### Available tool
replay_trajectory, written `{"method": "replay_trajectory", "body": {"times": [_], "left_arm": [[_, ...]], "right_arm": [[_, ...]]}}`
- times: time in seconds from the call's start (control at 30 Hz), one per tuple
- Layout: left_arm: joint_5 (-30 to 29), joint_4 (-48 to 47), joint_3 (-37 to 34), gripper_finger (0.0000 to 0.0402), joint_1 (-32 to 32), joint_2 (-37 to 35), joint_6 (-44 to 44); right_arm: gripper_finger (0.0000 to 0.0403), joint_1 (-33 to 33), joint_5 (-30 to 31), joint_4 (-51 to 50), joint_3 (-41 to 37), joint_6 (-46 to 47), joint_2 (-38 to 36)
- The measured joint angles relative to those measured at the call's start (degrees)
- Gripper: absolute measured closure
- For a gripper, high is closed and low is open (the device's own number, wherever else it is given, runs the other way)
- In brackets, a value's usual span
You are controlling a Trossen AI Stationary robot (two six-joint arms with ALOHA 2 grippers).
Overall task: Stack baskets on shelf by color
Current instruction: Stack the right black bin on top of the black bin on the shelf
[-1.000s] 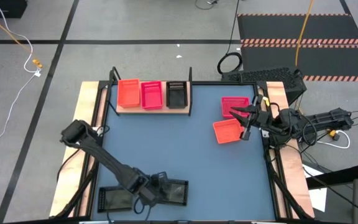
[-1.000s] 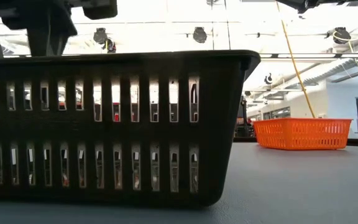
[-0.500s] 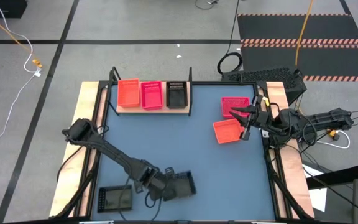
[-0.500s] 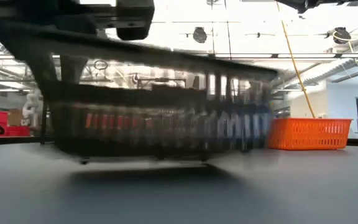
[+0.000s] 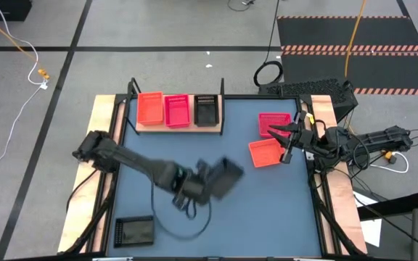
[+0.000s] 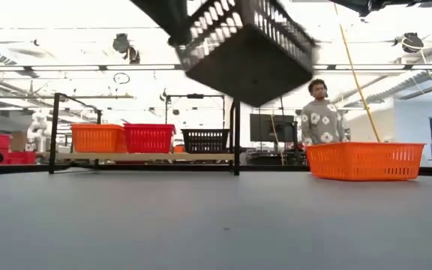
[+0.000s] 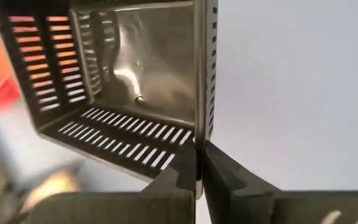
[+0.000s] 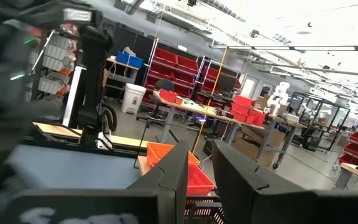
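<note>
The black basket in my left gripper needs to be let go inside the black basket standing on the shelf (image 5: 206,110), there beside the pink basket.
A black basket (image 5: 225,176) hangs tilted in the air over the table's middle, with my left gripper (image 5: 203,183) shut on it; in the low view this basket (image 6: 247,43) rides high above the table. A second black basket (image 5: 135,230) rests on its bottom at the near left. On the shelf (image 5: 173,128) at the far edge stand an orange-red basket (image 5: 149,107), a pink basket (image 5: 176,109) and a black basket (image 5: 205,109). My right gripper (image 5: 287,148) waits at the right, narrowly open, beside a pink basket (image 5: 273,122) and an orange basket (image 5: 265,153). My left gripper (image 7: 199,177) pinches one side wall of the black basket at its rim (image 7: 204,134), one finger inside the basket and one outside. The fingers lie in line with the wall, which shows edge-on. The basket is lifted clear of the table and tilted.
The table's middle and near right are bare blue-grey surface. Wooden strips (image 5: 104,138) run along the table's left and right sides. Thin black uprights (image 6: 235,135) stand at the shelf's ends. A person (image 6: 319,120) stands in the room beyond the table.
My left gripper has gone from the near edge up and toward the table's middle, taking one black basket with it. That basket stood on the table beside the other black one; now it is lifted clear, turned and tilted. The other black basket has stayed.
</note>
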Motion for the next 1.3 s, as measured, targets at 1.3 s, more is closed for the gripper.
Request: {"method": "replay_trajectory", "body": {"times": [1.3], "left_arm": [[-4.6,0.3,2.6,0.0372,36.8,4.5,-8.8]], "right_arm": [[0.0337,0.0,0.0,-0.2,0.0,0.0,0.0]]}}
